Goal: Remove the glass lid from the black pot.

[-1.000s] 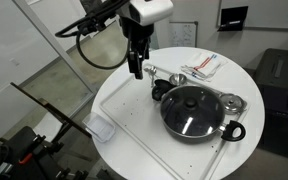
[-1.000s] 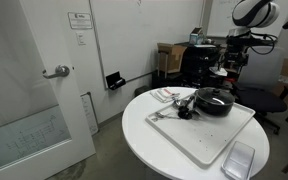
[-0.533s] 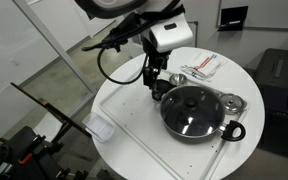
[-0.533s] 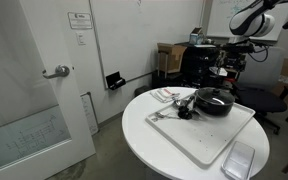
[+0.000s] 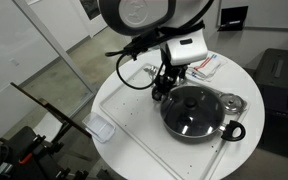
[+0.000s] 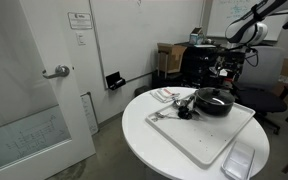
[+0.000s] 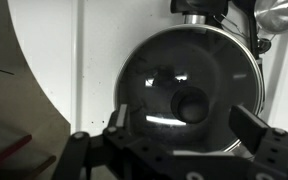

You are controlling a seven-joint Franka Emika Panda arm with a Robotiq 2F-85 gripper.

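Observation:
The robot's gripper needs to close on the black knob (image 5: 191, 102) (image 7: 190, 104) in the middle of the glass lid.
The black pot (image 5: 195, 111) stands on a white board, and the glass lid (image 5: 191, 106) lies shut on it. Both show small in an exterior view, the pot (image 6: 215, 103) near the table's far side. In the wrist view the glass lid (image 7: 189, 85) takes up the middle of the frame with its black knob (image 7: 191, 103) near the middle. My gripper (image 7: 184, 125) is open and empty, its two fingers spread to either side of the knob and above it. In an exterior view the gripper (image 5: 168, 82) hangs over the pot's left rim.
A small silver metal lid (image 5: 231, 103) lies right of the pot and a small dark cup (image 5: 159, 93) left of it. A striped towel lies at the back of the round white table (image 5: 119, 150). A clear plastic container (image 5: 101, 129) sits at the board's front corner.
The arm has swung right and lowered, from over the board's back left edge to over the pot's left rim. The pot and lid have not moved.

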